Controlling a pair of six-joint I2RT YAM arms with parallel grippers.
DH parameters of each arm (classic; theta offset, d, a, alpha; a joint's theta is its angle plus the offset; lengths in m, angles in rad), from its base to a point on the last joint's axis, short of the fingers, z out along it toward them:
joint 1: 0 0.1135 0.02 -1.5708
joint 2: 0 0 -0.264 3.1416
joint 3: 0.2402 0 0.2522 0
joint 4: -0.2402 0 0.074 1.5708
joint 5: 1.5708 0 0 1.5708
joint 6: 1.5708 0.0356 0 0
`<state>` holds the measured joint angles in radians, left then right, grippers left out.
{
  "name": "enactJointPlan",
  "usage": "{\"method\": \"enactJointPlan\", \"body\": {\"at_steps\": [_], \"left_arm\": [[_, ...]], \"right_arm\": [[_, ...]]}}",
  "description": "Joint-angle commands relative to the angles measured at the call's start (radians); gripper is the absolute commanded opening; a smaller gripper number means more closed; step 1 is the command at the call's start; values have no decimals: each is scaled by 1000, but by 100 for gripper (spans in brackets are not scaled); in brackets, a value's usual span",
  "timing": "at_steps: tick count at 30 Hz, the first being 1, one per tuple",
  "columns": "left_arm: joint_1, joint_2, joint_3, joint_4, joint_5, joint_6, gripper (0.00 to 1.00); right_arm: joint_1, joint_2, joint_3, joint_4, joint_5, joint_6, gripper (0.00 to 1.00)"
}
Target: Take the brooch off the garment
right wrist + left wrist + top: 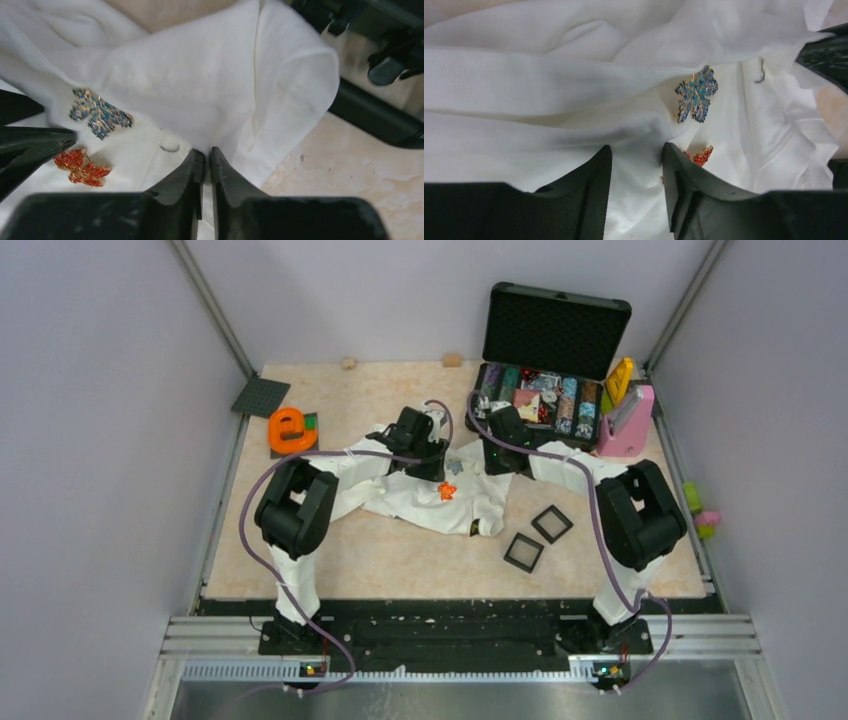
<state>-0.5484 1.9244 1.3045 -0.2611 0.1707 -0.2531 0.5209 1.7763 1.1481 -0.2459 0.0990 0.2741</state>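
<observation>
The loose fold of the garment crowds the blue flower. I need to pull the garment flatter before my left gripper takes the blue flower itself (697, 94).
The white garment (415, 502) lies crumpled mid-table. A red-orange leaf-shaped brooch (447, 491) sits on it, below a blue glittery flower shape (455, 468). My left gripper (636, 155) is nearly closed and pressed down on the cloth (524, 90). The brooch (701, 155) peeks out just beyond its right finger (679, 170), with the blue flower (696, 94) above. My right gripper (206, 152) is shut on a fold of the garment (210, 85). In that view the brooch (80, 167) and blue flower (100, 112) lie at the left, next to the left gripper's finger (30, 145).
An open black case (555, 330) of small items stands at the back right, with a pink and a yellow object (628, 425) beside it. Two small black square boxes (551, 523) (523, 552) lie right of the garment. An orange object (290, 430) and a dark plate (261, 397) are at the back left.
</observation>
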Motion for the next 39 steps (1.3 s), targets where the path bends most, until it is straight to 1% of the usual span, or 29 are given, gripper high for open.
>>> {"method": "enactJointPlan", "body": {"at_steps": [1,2,3,6,11,14,16,17,19,20,21,22,23,24,25,27,28,29,31,33,36,38,39], "left_arm": [[20,19,39,-2,-25,-4,29],[21,10,27,-20,-54,0,12],[22,-6,6,-33,-71,7,0],[22,-105,-98,-26,-66,17,0],[19,-280,-288,-57,52,27,0],[14,-374,-378,-82,105,31,0],[13,-420,-415,-83,106,26,0],[14,-438,-426,-77,93,19,0],[13,-460,-436,-57,75,8,0],[13,-467,-435,-49,65,0,2],[14,-472,-431,-41,56,-8,5],[12,-478,-425,-33,51,-12,10],[7,-482,-418,-29,40,-12,15],[-1,-487,-410,-32,7,-13,20],[-13,-494,-403,-36,-36,-14,27],[-39,-507,-389,-50,-125,-15,43],[-51,-513,-382,-58,-194,-22,49],[-63,-518,-378,-61,-248,-24,51],[-94,-524,-367,-61,-331,-12,52],[-139,-521,-350,-55,-368,16,51],[-206,-498,-310,-51,-438,53,49],[-241,-474,-275,-51,-467,79,47],[-250,-460,-257,-48,-456,93,46]], "right_arm": [[0,0,123,11,81,-7,0],[0,-8,139,-7,89,-4,0],[-1,-22,147,-20,84,-2,0],[-1,-104,119,-29,45,-1,0],[2,-249,88,-96,-29,23,0],[1,-301,113,-104,-29,22,0],[1,-274,172,-104,-13,9,0],[1,-236,224,-117,-10,-2,0],[-7,-122,360,-179,-20,-17,0],[-14,-63,423,-205,-24,-21,0],[-20,0,490,-237,-26,-24,9],[-23,58,543,-270,-23,-24,34],[-23,100,587,-296,-19,-29,53],[-23,131,607,-312,-17,-33,61],[-24,127,601,-312,-18,-28,64],[-22,75,521,-258,-35,-27,66],[-22,40,449,-226,-50,-24,66],[-22,-3,391,-194,-66,-22,66],[-22,-82,281,-133,-126,-22,62],[-22,-151,176,-80,-146,-5,58],[-22,-245,0,58,-159,25,52],[-22,-294,-104,162,-157,59,48],[-22,-316,-145,201,-154,73,46]]}}
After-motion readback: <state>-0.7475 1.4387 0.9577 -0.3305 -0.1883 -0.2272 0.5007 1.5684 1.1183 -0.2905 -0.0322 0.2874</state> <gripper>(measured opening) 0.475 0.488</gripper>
